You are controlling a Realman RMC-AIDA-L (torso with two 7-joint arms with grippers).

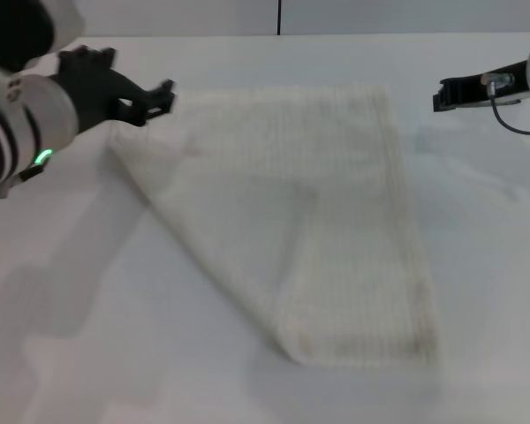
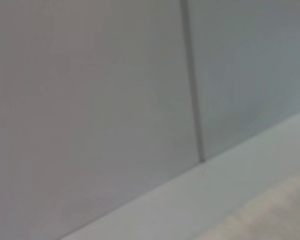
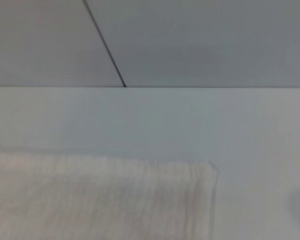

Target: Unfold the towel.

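My left gripper should close on the loose corner (image 1: 313, 188) of the towel's folded-over part, which lies close to the middle of the towel.
The cream-white towel (image 1: 327, 221) lies on the white table, with its left part folded over along a diagonal crease that runs from the far left corner to the near edge. My left gripper (image 1: 156, 102) hovers just above the towel's far left corner; its fingers stand apart and hold nothing. A strip of the towel shows in the left wrist view (image 2: 285, 210). My right gripper (image 1: 442, 94) is off the towel, to the right of its far right corner. That corner shows in the right wrist view (image 3: 140, 195).
The white table (image 1: 71, 353) stretches wide around the towel on the left and right, with only a narrow strip behind it. A grey wall with a dark vertical seam (image 1: 278, 16) stands behind the table's far edge.
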